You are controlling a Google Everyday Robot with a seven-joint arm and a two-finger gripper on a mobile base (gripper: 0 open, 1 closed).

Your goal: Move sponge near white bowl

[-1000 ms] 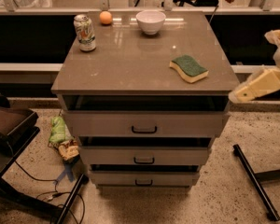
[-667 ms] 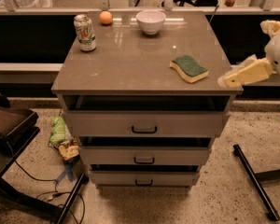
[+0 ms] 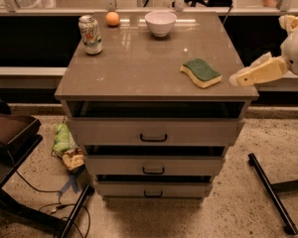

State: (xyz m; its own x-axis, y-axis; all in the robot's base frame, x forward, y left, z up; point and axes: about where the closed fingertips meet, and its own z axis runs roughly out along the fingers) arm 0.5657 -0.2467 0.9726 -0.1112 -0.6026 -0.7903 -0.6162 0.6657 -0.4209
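Note:
Next, I grip the near end of the sponge (image 3: 211,79), farthest from the white bowl.
The sponge (image 3: 201,72), pale yellow with a dark green top, lies flat near the front right of the grey cabinet top (image 3: 139,66). The white bowl (image 3: 160,23) stands upright at the back centre. My gripper (image 3: 237,80) reaches in from the right at the cabinet's right edge, a short way right of the sponge and apart from it.
A soda can (image 3: 90,34) stands at the back left and a small orange ball (image 3: 112,18) sits beside it. The cabinet has three drawers (image 3: 154,133) below. Bags and cables lie on the floor at left; a black bar (image 3: 268,192) lies at right.
My gripper has moved left and up, from beyond the cabinet's front right corner towards the sponge. The sponge and bowl have not moved.

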